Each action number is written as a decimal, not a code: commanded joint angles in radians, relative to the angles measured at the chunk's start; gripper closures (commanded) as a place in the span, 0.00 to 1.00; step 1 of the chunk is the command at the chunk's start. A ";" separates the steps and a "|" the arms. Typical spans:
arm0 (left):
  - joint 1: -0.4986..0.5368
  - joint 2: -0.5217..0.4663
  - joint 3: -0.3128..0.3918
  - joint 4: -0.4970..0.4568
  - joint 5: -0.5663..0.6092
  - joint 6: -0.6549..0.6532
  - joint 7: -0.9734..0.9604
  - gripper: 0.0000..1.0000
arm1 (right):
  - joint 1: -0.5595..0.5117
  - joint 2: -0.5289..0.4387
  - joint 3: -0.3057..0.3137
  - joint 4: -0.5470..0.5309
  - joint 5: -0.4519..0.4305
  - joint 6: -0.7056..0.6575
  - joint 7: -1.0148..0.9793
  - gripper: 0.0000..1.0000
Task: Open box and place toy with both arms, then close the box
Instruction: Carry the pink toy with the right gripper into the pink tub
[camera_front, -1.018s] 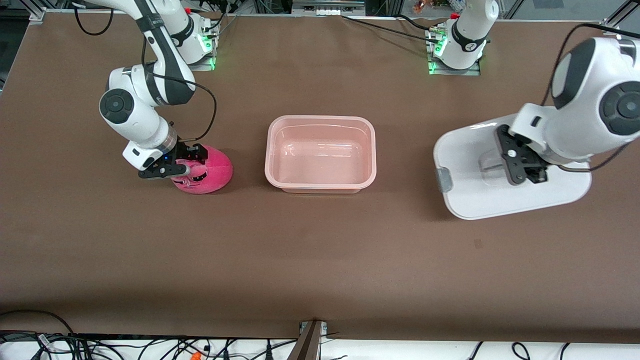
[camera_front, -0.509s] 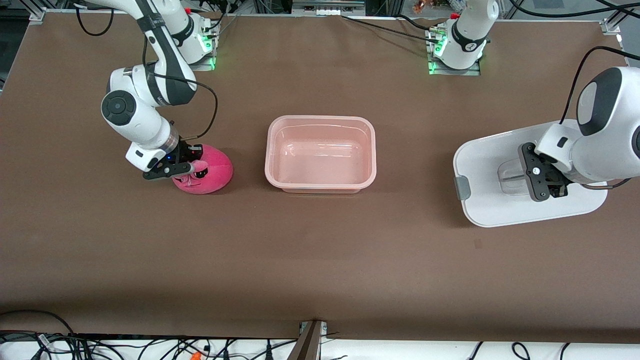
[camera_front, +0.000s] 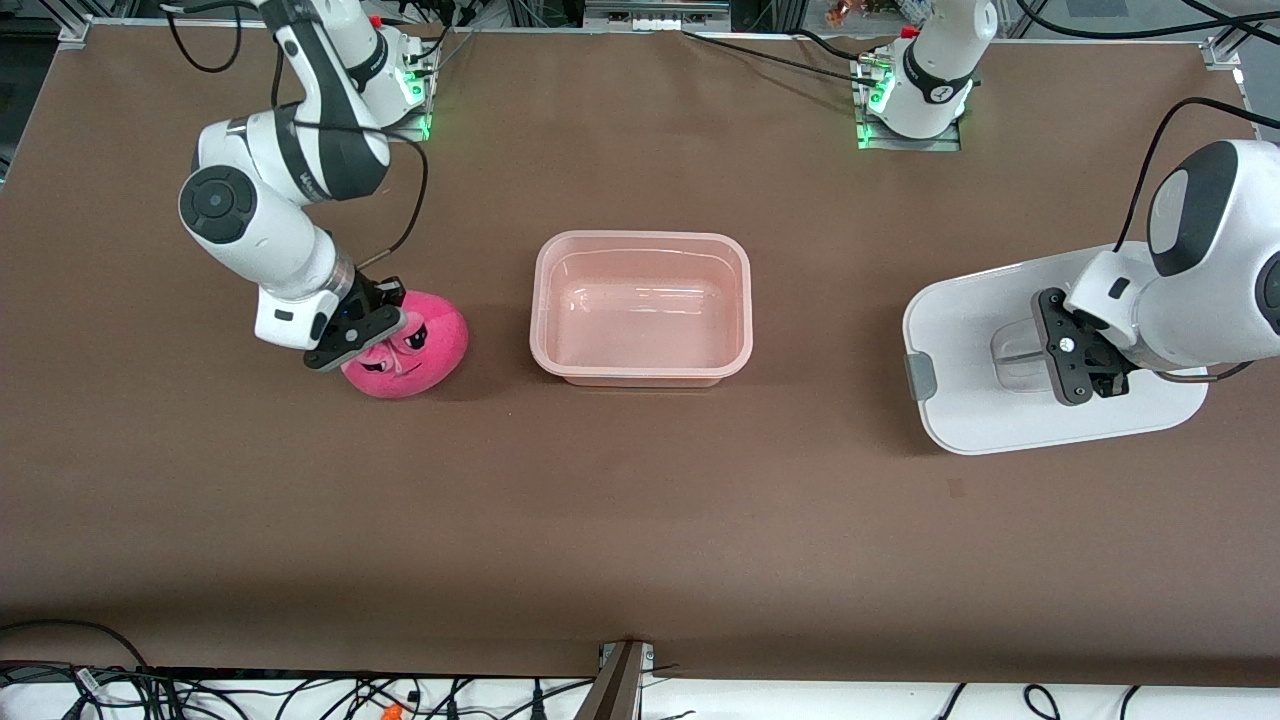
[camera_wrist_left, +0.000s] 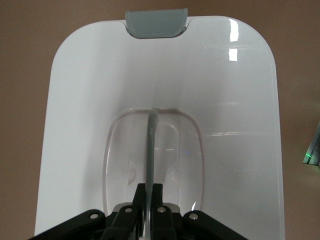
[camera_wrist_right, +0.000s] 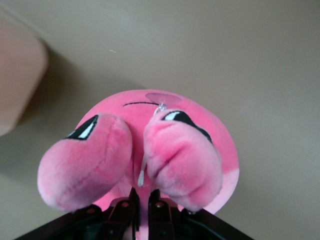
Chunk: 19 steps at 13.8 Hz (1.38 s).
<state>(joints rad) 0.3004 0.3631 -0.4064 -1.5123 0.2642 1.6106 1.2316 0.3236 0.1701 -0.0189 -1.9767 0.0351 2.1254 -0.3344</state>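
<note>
Next, my right gripper releases the hot-pink plush toy so that it lands close to the middle of the open pink tub's bottom (camera_front: 638, 319).
The open pink tub of the box (camera_front: 641, 308) stands empty at the table's middle. My right gripper (camera_front: 372, 325) is shut on the top of the hot-pink plush toy (camera_front: 420, 345), which is tilted with its grumpy face showing, toward the right arm's end. In the right wrist view my right gripper (camera_wrist_right: 142, 200) pinches the toy (camera_wrist_right: 165, 150) between its two bumps. My left gripper (camera_front: 1075, 365) is shut on the clear handle of the white lid (camera_front: 960, 320) at the left arm's end. In the left wrist view my left gripper (camera_wrist_left: 150, 197) clamps the handle bar (camera_wrist_left: 151, 145) of the lid (camera_wrist_left: 80, 100).
A grey clip (camera_front: 921, 375) sits on the lid's edge facing the tub, and it also shows in the left wrist view (camera_wrist_left: 156, 23). Bare brown table lies between tub and lid and nearer the front camera. Cables hang along the front edge.
My left arm carried the lid away from the tub toward its end, then nearly stopped. My right gripper has tipped the toy so its face shows.
</note>
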 joint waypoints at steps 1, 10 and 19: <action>0.003 0.011 -0.008 0.032 0.009 -0.017 0.019 1.00 | 0.063 0.014 0.022 0.146 0.008 -0.111 -0.063 1.00; -0.001 0.013 -0.008 0.034 0.009 -0.017 0.014 1.00 | 0.442 0.169 0.022 0.427 -0.152 -0.274 -0.189 1.00; -0.003 0.019 -0.008 0.038 -0.020 -0.018 0.002 1.00 | 0.509 0.356 0.020 0.501 -0.155 -0.259 -0.173 1.00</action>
<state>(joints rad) 0.2998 0.3657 -0.4082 -1.5111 0.2599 1.6106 1.2301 0.8141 0.4370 0.0119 -1.5571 -0.1161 1.8845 -0.4967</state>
